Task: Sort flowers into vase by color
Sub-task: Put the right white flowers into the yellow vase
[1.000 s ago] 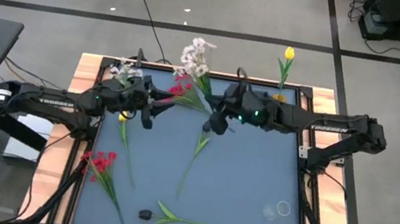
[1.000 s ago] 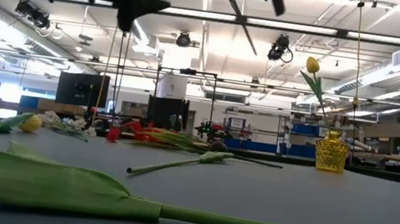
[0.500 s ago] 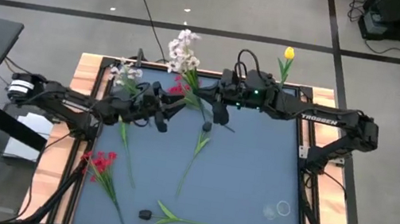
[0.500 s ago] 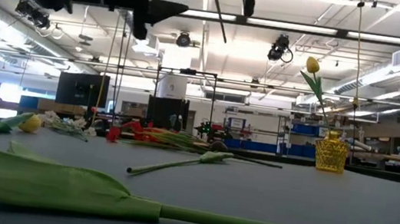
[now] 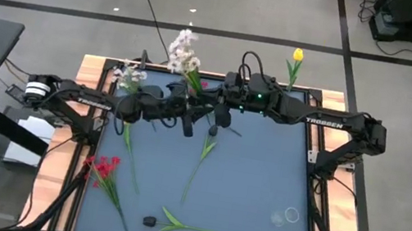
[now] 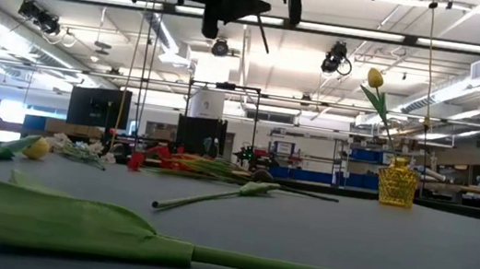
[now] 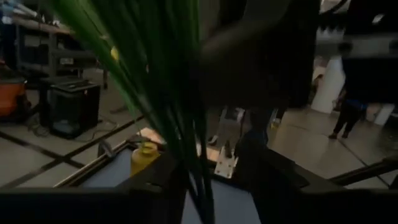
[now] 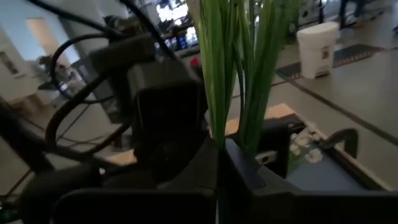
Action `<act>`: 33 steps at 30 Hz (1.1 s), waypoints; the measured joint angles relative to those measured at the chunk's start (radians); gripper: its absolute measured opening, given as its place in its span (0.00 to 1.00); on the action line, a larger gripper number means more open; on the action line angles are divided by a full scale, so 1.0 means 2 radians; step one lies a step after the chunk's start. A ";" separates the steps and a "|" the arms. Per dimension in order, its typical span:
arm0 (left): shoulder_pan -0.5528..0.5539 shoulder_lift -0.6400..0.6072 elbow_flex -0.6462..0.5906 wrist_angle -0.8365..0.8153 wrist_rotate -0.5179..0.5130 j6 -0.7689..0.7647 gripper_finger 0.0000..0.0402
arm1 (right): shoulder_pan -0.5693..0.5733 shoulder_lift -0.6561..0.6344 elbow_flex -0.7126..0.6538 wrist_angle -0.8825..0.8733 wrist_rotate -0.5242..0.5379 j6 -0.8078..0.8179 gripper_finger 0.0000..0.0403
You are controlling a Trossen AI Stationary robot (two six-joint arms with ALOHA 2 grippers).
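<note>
The robot's right gripper holds the white spray's stems well below the blossoms, so it should open while the left gripper steadies the spray, then grip the stems nearer the blossoms [image 5: 194, 77].
The white small-blossom spray [image 5: 183, 50] is lifted above the table's far middle, with its blossoms past the far edge and its green stems [image 8: 217, 74] slanting down to both grippers. My right gripper [image 5: 221, 116] is shut on those stems. My left gripper [image 5: 188, 121] has reached in from the left beside it and is closing on the same stems [image 7: 186, 143]. On the table lie a red cluster [image 5: 105, 167], a dark-headed bud with leaves [image 5: 149, 221] and another stemmed bud [image 5: 208, 144]. A yellow tulip [image 5: 296, 57] stands in the yellow vase [image 6: 397, 185]. My left gripper has the spray's green stems [image 7: 194, 180] between its two fingers, lower on the stems than the blossoms. The bundle rises out of the fingers, clear of the table. My right gripper pinches several stems [image 8: 219, 134] between its two fingers; the stems stand up from the hold. The spray is lifted clear.
White flowers [image 5: 131, 75] lie at the far left corner. A long green leaf and stem [image 6: 116, 230] lie close to the low camera. A small clear item [image 5: 285, 217] sits near the right edge. The table's middle right shows bare mat [image 5: 263, 174].
My left gripper has moved toward the table's right, up to the spray's stems, and is closing on them. My right gripper has carried the spray a little toward the far edge and left, and the blossoms have swung farther over the far edge.
</note>
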 joint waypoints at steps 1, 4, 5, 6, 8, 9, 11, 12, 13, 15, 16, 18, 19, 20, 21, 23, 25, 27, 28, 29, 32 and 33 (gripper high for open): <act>0.002 -0.003 0.001 -0.007 0.001 0.000 0.35 | 0.000 -0.002 0.000 0.002 0.008 0.001 0.05; 0.002 -0.012 0.001 -0.021 0.001 -0.004 0.26 | 0.001 -0.009 0.000 -0.001 0.030 0.004 0.05; 0.005 -0.020 0.001 -0.030 0.001 -0.011 0.22 | 0.001 -0.012 0.000 -0.003 0.038 0.004 0.05; 0.007 -0.027 0.001 -0.035 0.001 -0.019 0.19 | 0.001 -0.014 0.000 -0.004 0.042 0.005 0.05; 0.015 -0.036 0.001 -0.036 0.001 -0.026 0.13 | 0.001 -0.016 0.001 0.001 0.048 0.010 0.05; 0.019 -0.042 0.001 -0.046 0.004 -0.026 0.10 | 0.001 -0.017 0.001 0.001 0.050 0.015 0.05; 0.030 -0.050 0.001 -0.063 0.015 -0.018 0.05 | 0.001 -0.015 0.001 0.001 0.055 0.032 0.06; 0.037 -0.052 0.001 -0.072 0.031 -0.012 0.04 | 0.000 -0.014 0.001 0.000 0.055 0.041 0.07; 0.045 -0.056 0.001 -0.086 0.048 -0.008 0.04 | 0.000 -0.014 0.001 -0.004 0.054 0.049 0.08; 0.060 -0.063 0.001 -0.113 0.081 -0.006 0.04 | -0.003 -0.013 0.001 -0.008 0.047 0.055 0.13; 0.067 -0.065 0.001 -0.125 0.092 -0.007 0.04 | -0.003 -0.013 0.001 -0.009 0.042 0.056 0.16; 0.080 -0.068 0.002 -0.146 0.111 -0.010 0.04 | -0.005 -0.013 0.000 -0.012 0.040 0.064 0.23; 0.085 -0.070 0.001 -0.152 0.126 -0.009 0.04 | -0.006 -0.013 0.000 -0.012 0.040 0.069 0.26; 0.090 -0.071 0.001 -0.152 0.144 -0.008 0.04 | -0.007 -0.013 0.000 -0.012 0.040 0.075 0.30; 0.095 -0.071 0.001 -0.152 0.162 -0.005 0.04 | -0.009 -0.013 0.000 -0.011 0.038 0.077 0.33; 0.103 -0.071 0.001 -0.154 0.191 0.001 0.04 | -0.012 -0.013 0.000 -0.005 0.036 0.077 0.38; 0.109 -0.071 0.001 -0.163 0.223 0.000 0.04 | -0.014 -0.013 0.000 0.002 0.039 0.078 0.41; 0.114 -0.071 0.001 -0.164 0.257 0.003 0.04 | -0.017 -0.013 0.000 0.009 0.041 0.079 0.41; 0.116 -0.071 0.001 -0.164 0.270 0.006 0.04 | -0.018 -0.013 0.000 0.010 0.039 0.081 0.41; 0.116 -0.071 0.001 -0.165 0.279 0.011 0.04 | -0.020 -0.013 0.000 0.010 0.037 0.083 0.40; 0.117 -0.071 0.001 -0.167 0.286 0.015 0.04 | -0.022 -0.013 0.000 0.002 0.034 0.089 0.30; 0.119 -0.071 0.001 -0.168 0.288 0.015 0.04 | -0.022 -0.013 0.000 0.001 0.032 0.090 0.24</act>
